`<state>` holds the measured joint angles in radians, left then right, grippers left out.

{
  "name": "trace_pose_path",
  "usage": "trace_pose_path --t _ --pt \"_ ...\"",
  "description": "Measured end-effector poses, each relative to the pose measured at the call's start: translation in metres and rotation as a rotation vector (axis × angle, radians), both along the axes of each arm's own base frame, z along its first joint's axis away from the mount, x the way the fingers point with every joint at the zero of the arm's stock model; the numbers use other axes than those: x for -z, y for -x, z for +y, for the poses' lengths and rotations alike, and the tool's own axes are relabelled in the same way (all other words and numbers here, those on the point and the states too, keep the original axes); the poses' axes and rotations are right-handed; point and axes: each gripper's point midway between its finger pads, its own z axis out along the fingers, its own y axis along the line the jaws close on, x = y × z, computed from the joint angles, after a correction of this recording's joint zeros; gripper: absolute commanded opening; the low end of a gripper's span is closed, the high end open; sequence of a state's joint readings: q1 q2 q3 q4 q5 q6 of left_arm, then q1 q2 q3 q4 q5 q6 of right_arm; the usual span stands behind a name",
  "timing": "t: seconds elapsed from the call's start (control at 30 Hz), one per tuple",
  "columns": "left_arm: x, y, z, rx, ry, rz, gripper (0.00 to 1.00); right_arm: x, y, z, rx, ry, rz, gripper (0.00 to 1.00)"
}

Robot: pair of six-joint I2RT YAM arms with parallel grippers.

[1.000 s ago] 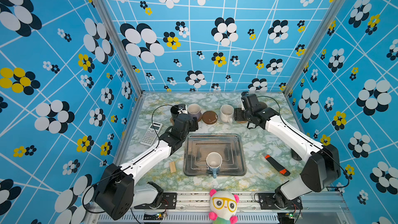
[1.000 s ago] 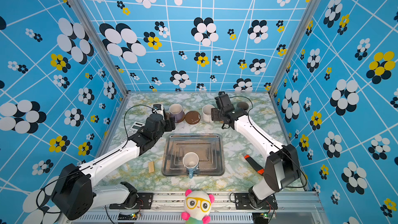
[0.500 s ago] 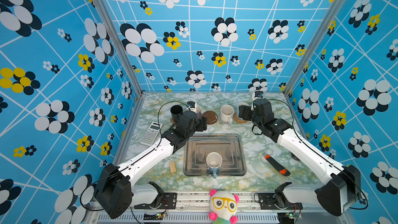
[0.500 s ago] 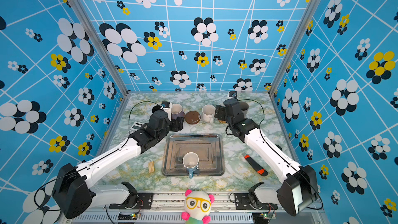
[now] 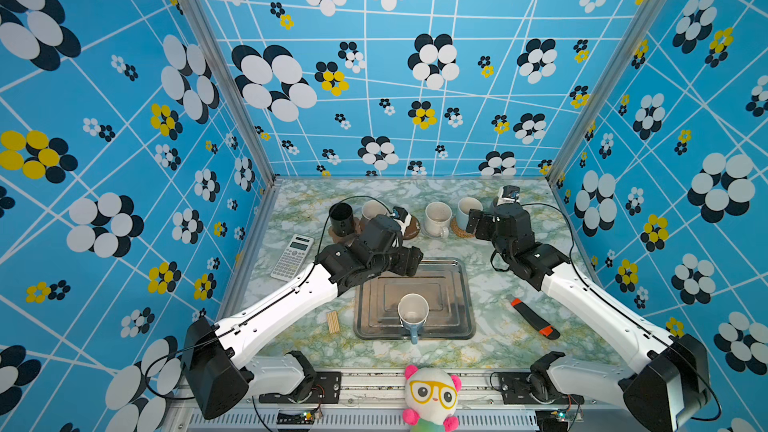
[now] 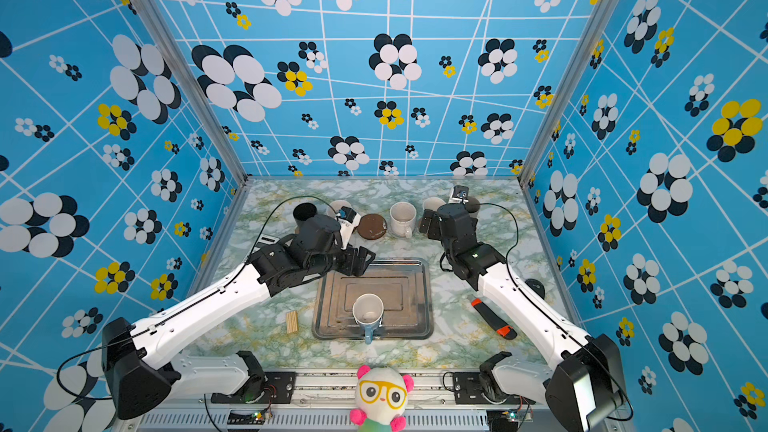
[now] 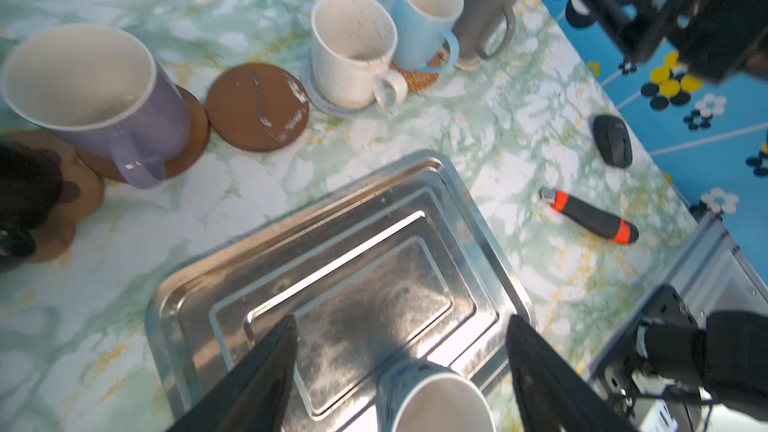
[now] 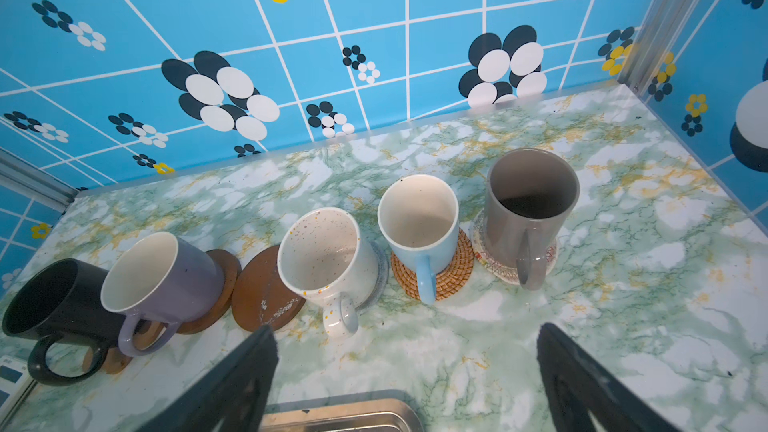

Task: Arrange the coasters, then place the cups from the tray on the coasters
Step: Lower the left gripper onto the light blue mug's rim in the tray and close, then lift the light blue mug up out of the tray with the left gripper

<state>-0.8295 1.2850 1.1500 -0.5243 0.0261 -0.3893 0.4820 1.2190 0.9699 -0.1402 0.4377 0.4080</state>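
Observation:
I should next close my left gripper around the handle of the light blue cup (image 5: 410, 322) (image 7: 391, 388) that stands in the steel tray, with the gripper's fingers below the cup's rim.
One light blue cup (image 5: 412, 311) (image 7: 436, 401) stands in the steel tray (image 5: 453, 284). My left gripper (image 5: 409, 261) (image 7: 402, 322) hangs open over the tray's far left edge, short of that cup. Along the back stand a black cup (image 8: 45, 309) on a paw coaster (image 8: 112, 361), a lavender cup (image 8: 162, 276) on a brown disc, a bare brown coaster (image 8: 266, 297), a white speckled cup (image 8: 324, 259), a light blue cup (image 8: 419, 222) on a rattan coaster (image 8: 453, 280), and a grey cup (image 8: 532, 205). My right gripper (image 5: 478, 222) (image 8: 408, 332) is open and empty, in front of them.
A calculator (image 5: 292, 257) lies left of the tray and a small wooden block (image 5: 332, 322) at its near left corner. A black and orange knife (image 5: 534, 317) and a dark mouse (image 7: 612, 141) lie on the right. A plush toy (image 5: 430, 392) sits at the front rail.
My right gripper has opened wider and drawn back from the cups at the back right. My left gripper has moved right and nearer, from the back row to the tray's edge.

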Motion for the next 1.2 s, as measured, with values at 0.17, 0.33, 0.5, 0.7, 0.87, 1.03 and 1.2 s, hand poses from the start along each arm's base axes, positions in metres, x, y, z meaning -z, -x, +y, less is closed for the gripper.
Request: trace_pose_path --t 0.17,0.33,0.5,0.7,0.87,1.03,1.2 --pt "0.020 0.047 -0.002 0.092 -0.095 0.095 0.83 -0.001 -0.003 0.002 0.000 -0.006 -0.011 0.99" --pt "0.031 0.083 0.004 0.127 -0.169 0.162 0.83 0.003 -0.004 0.002 -0.001 -0.003 -0.004 0.99" --pt "0.041 0.105 0.010 0.110 -0.230 0.212 0.83 0.004 -0.004 0.002 -0.001 -0.002 -0.003 0.99" --pt "0.050 0.125 0.010 0.088 -0.258 0.257 0.83 0.003 -0.007 0.004 -0.005 -0.008 -0.011 0.99" --pt "0.066 0.137 0.004 0.081 -0.299 0.297 0.83 0.004 -0.007 0.005 -0.005 -0.008 -0.010 0.99" --pt "0.085 0.146 0.006 0.065 -0.344 0.339 0.83 0.005 -0.007 0.005 -0.006 -0.008 -0.008 0.99" --pt "0.098 0.153 0.010 0.043 -0.365 0.376 0.83 0.006 -0.007 0.006 -0.012 -0.010 -0.005 0.99"
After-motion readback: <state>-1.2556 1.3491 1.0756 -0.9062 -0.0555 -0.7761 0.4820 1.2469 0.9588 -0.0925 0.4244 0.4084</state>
